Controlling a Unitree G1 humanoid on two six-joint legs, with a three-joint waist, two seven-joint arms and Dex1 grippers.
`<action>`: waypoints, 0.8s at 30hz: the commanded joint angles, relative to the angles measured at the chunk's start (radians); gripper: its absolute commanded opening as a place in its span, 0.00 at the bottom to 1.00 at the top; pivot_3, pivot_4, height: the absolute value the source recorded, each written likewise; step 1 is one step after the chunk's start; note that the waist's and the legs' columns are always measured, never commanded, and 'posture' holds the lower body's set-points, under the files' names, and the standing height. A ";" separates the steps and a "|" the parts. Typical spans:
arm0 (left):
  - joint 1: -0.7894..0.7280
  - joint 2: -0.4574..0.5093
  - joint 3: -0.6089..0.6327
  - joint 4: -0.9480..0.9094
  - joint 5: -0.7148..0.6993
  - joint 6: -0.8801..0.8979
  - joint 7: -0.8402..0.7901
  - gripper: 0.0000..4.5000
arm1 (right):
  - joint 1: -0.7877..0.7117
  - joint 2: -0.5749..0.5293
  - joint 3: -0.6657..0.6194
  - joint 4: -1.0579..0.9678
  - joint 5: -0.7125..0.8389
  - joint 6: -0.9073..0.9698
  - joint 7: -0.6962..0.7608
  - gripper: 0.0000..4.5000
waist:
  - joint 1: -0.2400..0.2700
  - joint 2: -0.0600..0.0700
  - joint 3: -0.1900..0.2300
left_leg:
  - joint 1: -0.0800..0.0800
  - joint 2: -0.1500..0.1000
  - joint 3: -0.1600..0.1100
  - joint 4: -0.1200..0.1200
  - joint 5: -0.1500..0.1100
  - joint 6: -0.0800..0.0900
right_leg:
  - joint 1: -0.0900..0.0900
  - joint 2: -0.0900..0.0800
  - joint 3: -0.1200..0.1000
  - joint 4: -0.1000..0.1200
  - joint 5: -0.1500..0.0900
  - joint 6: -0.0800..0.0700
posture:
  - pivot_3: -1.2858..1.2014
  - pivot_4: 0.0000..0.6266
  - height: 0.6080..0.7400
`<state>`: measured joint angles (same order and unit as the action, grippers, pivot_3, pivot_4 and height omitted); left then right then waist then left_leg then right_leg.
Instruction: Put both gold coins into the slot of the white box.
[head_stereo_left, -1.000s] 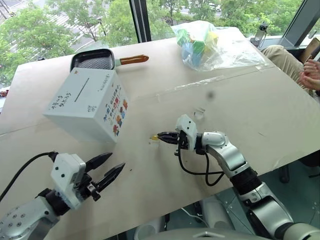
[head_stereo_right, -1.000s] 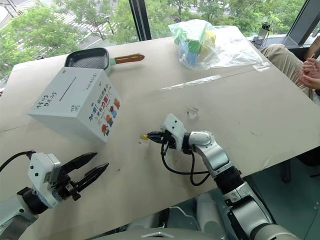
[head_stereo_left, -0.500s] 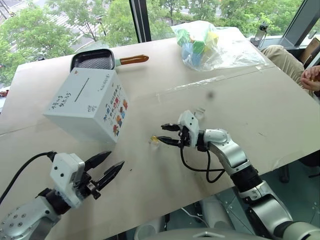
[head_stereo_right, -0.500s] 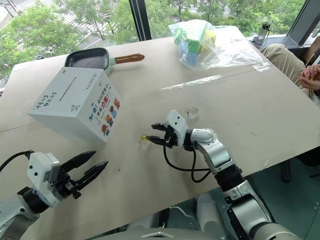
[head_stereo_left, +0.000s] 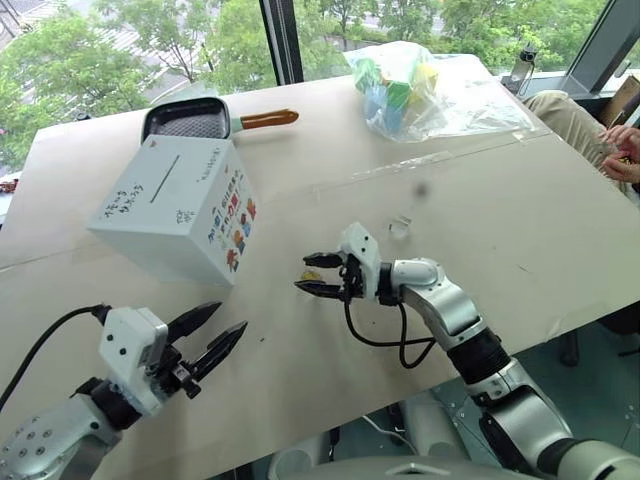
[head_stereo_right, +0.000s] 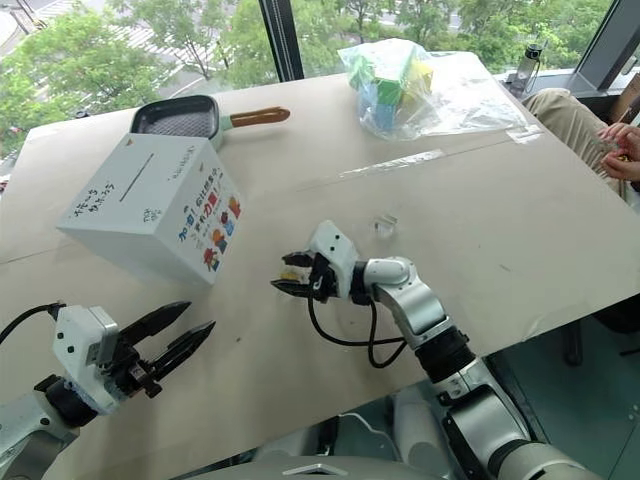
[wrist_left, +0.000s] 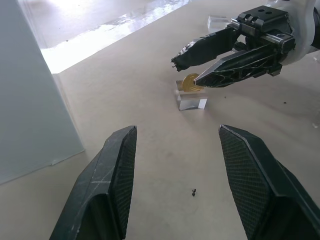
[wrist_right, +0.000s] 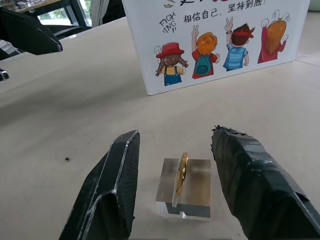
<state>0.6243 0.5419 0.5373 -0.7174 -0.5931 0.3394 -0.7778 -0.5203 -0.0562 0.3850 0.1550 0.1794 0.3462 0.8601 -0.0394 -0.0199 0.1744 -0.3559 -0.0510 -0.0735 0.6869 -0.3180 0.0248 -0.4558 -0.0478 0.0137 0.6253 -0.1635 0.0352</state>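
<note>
My left gripper should close on the gold coin's free edge (head_stereo_left: 306, 275) (wrist_left: 185, 83), since my right gripper is going to pass the coin over to it from its fingers.
One gold coin (wrist_right: 181, 172) stands on edge in a small clear plastic block (wrist_right: 185, 195) on the tabletop, in front of the white box (head_stereo_left: 175, 205). The box stands upright, with the slot (head_stereo_left: 164, 178) on its upper face and the cartoon pictures facing my right gripper. That gripper (head_stereo_left: 303, 273) is open and level. Its fingers stand on either side of the coin without touching it, as the right wrist view shows (wrist_left: 186, 70). My left gripper (head_stereo_left: 232, 318) is open and empty near the table's front left, pointing towards the coin.
A black square pan with a brown handle (head_stereo_left: 185, 120) sits behind the box. A clear bag of colourful items (head_stereo_left: 405, 85) lies at the far side. Another small clear piece (head_stereo_left: 399, 228) lies just beyond my right wrist. A person's hands (head_stereo_left: 625, 150) are at the right edge.
My right gripper went from shut at the coin to open, then shifted left so its fingers straddle the coin. The coin stays in its block. The left gripper has not moved.
</note>
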 joint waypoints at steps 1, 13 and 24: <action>0.007 0.000 -0.003 -0.005 0.002 -0.021 0.000 0.58 | -0.016 0.014 0.007 -0.018 0.004 0.013 -0.005 0.37 | 0.000 0.000 0.000 | 0.000 0.000 0.000 0.000 0.000 0.000 | 0.000 0.000 0.000 0.000 0.000 0.000 | 0.52 0.24 0.85; 0.006 0.001 -0.008 -0.002 0.009 -0.019 -0.003 0.58 | -0.015 -0.003 0.009 -0.049 0.013 0.094 0.011 0.02 | -0.001 0.000 0.000 | 0.000 0.000 0.000 0.000 0.000 0.000 | 0.000 0.000 0.000 0.000 0.000 0.000 | 0.52 0.24 0.85; -0.272 -0.155 -0.139 -0.028 -0.408 0.108 0.214 0.58 | -0.121 0.206 -0.357 -0.154 0.449 0.450 -0.166 0.02 | 0.006 0.000 0.000 | -0.001 0.000 -0.003 0.000 0.000 0.001 | 0.000 -0.001 -0.003 0.000 0.000 0.000 | 0.52 0.24 0.85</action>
<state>0.3613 0.3892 0.3988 -0.7143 -0.9263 0.4418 -0.6075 -0.6309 0.1326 0.0718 0.0362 0.5567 0.7473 0.7218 -0.0331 -0.0198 0.1743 -0.3564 -0.0514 -0.0772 0.6873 -0.3182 0.0250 -0.4554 -0.0493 0.0107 0.6257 -0.1630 0.0355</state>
